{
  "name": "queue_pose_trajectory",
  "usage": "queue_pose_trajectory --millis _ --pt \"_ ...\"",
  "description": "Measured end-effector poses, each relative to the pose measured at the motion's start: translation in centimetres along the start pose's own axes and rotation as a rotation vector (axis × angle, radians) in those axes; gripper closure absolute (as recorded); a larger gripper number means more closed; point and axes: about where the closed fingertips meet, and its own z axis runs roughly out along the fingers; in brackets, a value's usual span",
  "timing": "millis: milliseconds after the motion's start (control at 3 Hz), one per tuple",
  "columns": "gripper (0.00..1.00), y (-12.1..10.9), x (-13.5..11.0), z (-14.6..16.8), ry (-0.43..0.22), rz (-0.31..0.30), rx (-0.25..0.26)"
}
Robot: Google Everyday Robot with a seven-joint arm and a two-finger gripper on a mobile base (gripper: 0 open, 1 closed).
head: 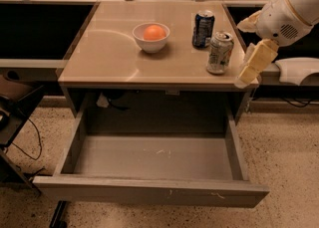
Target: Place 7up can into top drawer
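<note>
The robot's gripper needs to next close around the middle of the 7up can (pixel 220 54), the silvery can that stands in front of the dark blue one.
The 7up can (pixel 220 52), pale silvery with faint green marks and a dented side, stands upright near the right front corner of the tan tabletop (pixel 109 48). The gripper (pixel 249 70) hangs from the white arm just right of the can, over the table's right edge, a short gap from it. The top drawer (pixel 149 192) is pulled out wide below the table, its grey scuffed floor bare.
A dark blue can (pixel 203 29) stands just behind the 7up can. A white bowl (pixel 151 40) holding an orange sits at the table's middle. A white object (pixel 296 70) lies to the right of the table. Dark shelves flank the table; cables lie at left.
</note>
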Motion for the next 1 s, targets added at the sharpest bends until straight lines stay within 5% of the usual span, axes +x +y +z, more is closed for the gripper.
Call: queue_pose_trajectory --millis 667,1000 --pt "0.00 -8.2 0.3 3.8 -0.026 0.018 0.066" --pt "0.00 -8.9 0.2 3.5 -0.033 0.016 0.080"
